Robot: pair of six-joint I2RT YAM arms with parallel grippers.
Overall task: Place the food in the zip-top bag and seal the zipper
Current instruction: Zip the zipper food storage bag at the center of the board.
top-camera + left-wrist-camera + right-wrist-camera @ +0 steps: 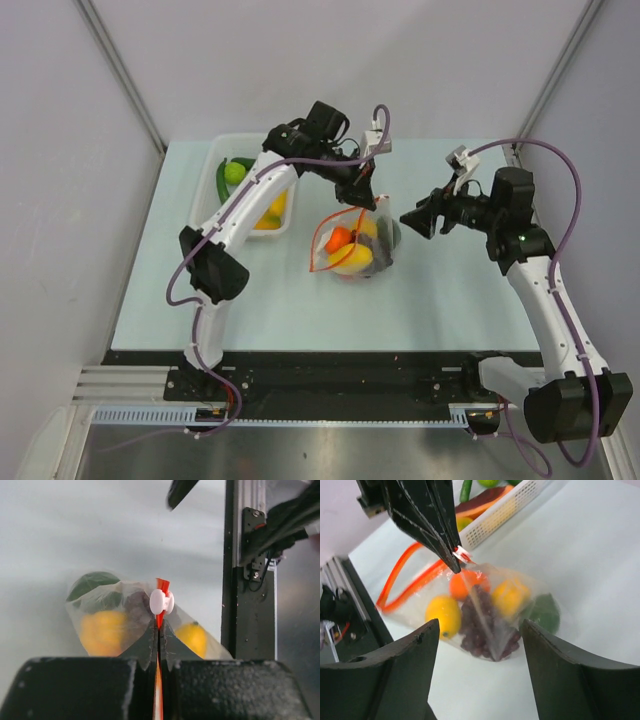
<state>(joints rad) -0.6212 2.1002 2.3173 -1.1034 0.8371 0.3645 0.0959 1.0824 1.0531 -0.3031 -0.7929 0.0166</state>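
My left gripper is on the zipper below the slider. So my right gripper needs to hold the end of the zipper while my left gripper takes the slider itself (161, 601).
The zip-top bag (358, 248) lies mid-table holding food: a lemon (443, 615), an orange piece (462, 585), dark grapes (482, 625), another yellow piece (510, 596) and a green one (543, 612). Its red-orange zipper (405, 577) loops open on the left side. My left gripper (159, 630) is shut on the zipper strip, just below the white slider (161, 601), lifting that corner of the bag. From above, the left gripper (375, 200) is over the bag's far right corner. My right gripper (415, 218) stands open just right of the bag, holding nothing; in its wrist view the right gripper (480, 627) faces the bag.
A white tray (222, 145) stands at the back left with a lime (235, 172), a cucumber (221, 185) and a yellow piece (272, 212) in it. The tray's perforated wall (510, 507) shows behind the bag. A black frame (247, 605) runs along the table's near edge.
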